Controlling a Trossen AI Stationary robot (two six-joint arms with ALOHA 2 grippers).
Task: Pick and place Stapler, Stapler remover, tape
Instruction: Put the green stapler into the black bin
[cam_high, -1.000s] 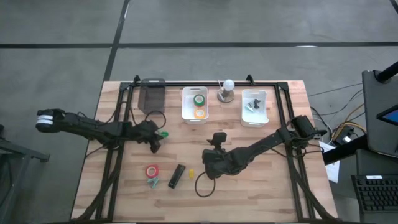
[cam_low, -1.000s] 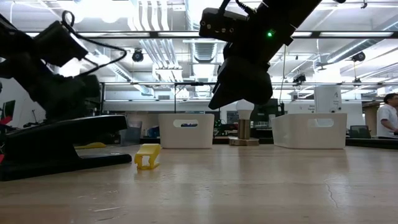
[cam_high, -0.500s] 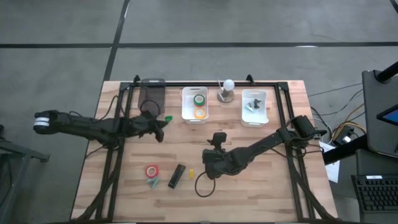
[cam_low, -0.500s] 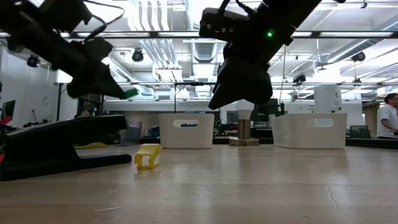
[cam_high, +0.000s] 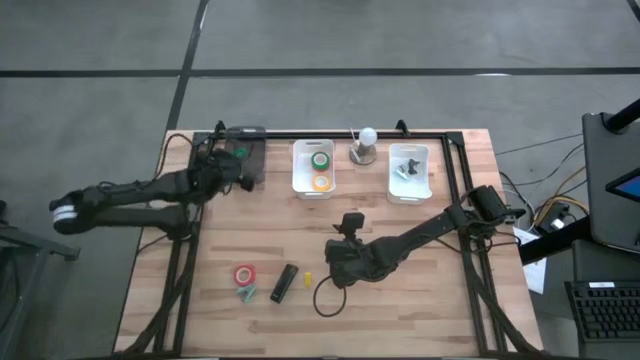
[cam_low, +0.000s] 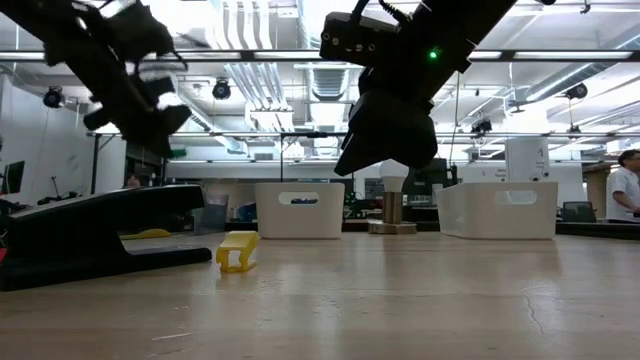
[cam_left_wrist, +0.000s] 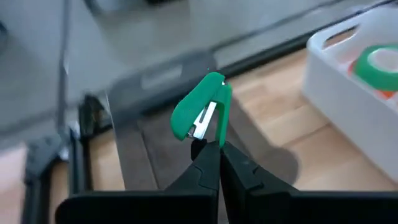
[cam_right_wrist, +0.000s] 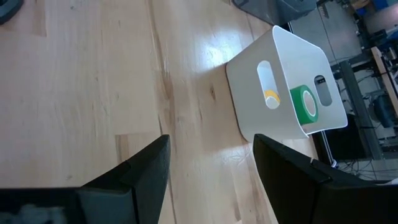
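Next, my left gripper lets go of the green stapler near the middle of the dark bin's bottom (cam_high: 251, 155) (cam_left_wrist: 208, 149).
My left gripper (cam_high: 237, 162) is shut on a green stapler and hangs over the dark bin (cam_high: 244, 155) at the table's far left. It also shows high up in the low view (cam_low: 150, 118). The black stapler (cam_high: 284, 283) lies flat on the near part of the table beside a red tape roll (cam_high: 244, 274). Green and orange tape rolls lie in the middle white bin (cam_high: 299, 175). My right gripper (cam_high: 340, 262) hangs open above the table's middle, with nothing between its fingers (cam_right_wrist: 146, 171). My left gripper pinches the green stapler by its lower end (cam_left_wrist: 216, 138) between its two shut fingers. The green stapler sticks out past the fingertips (cam_left_wrist: 219, 155), with its green handle and metal staple channel beyond them. It is lifted clear, above the dark bin's floor (cam_left_wrist: 155, 146).
A small yellow piece (cam_high: 308, 279) lies right of the black stapler, and a green piece (cam_high: 246, 294) lies by the red tape. A second white bin (cam_high: 409, 172) and a lamp-like object (cam_high: 363, 146) stand at the far edge. A black frame runs around the table.
My left gripper has risen and swung toward the table's far edge with the green stapler, from the table's left middle to above the dark bin. It has tipped from pointing steeply down to a shallower slant and stayed shut.
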